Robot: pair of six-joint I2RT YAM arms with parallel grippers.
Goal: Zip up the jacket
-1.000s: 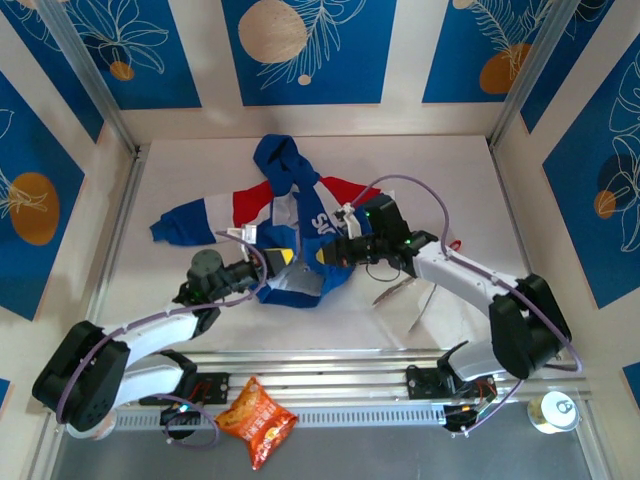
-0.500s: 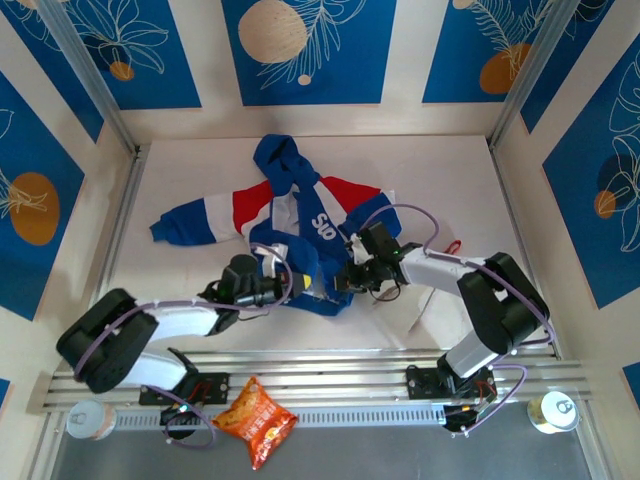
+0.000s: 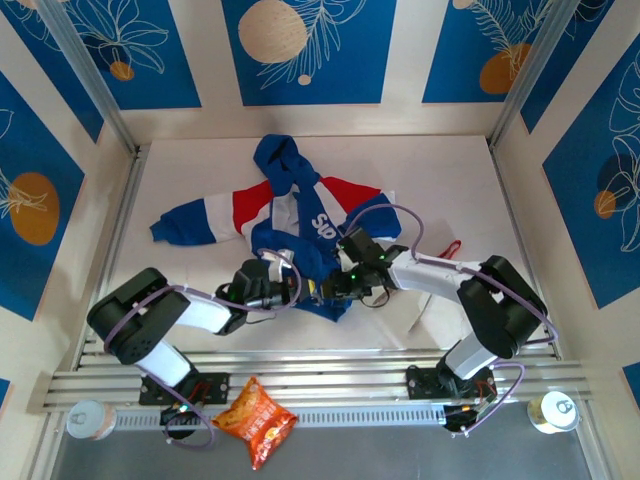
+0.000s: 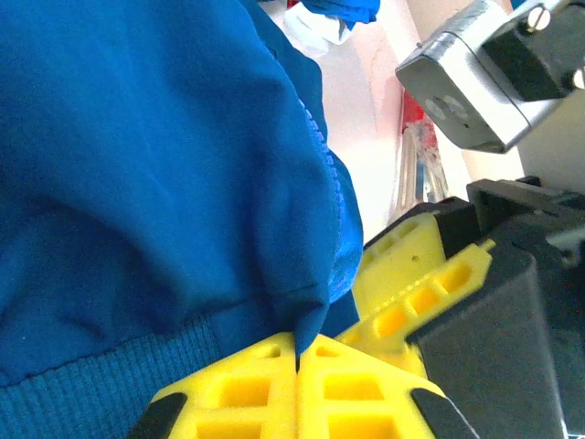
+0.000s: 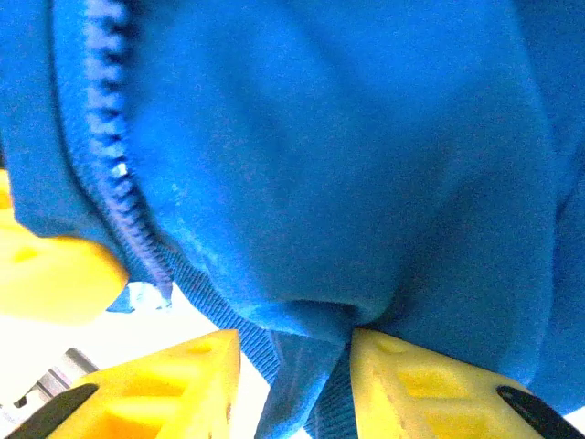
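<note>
The fingers of my right gripper are on either side of a hem fold away from the zipper teeth, so that gripper should grab the edge (image 5: 172, 271) next to the lower end of the teeth.
The jacket (image 3: 292, 215), royal blue with red and white bands, lies spread in the middle of the table, hood toward the back. Both grippers meet at its bottom hem. My left gripper (image 3: 296, 291) is shut on a small fold of blue fabric (image 4: 306, 311) just above the ribbed hem. The right gripper (image 3: 326, 288) comes in from the right; its yellow fingers (image 5: 430, 384) stand apart with a hanging fold of hem (image 5: 306, 366) between them, and white table shows beside the left finger. The zipper teeth (image 5: 119, 201) run along the fabric's edge to the left.
A snack bag (image 3: 256, 418) and two cans (image 3: 95, 420) (image 3: 555, 411) lie near the front rail. A small red object (image 3: 452, 247) rests on the table right of the jacket. Patterned walls close in the left, right and back.
Both grippers have closed in on the jacket's bottom hem, moving down and toward the front. The raised hem has come down toward the table.
</note>
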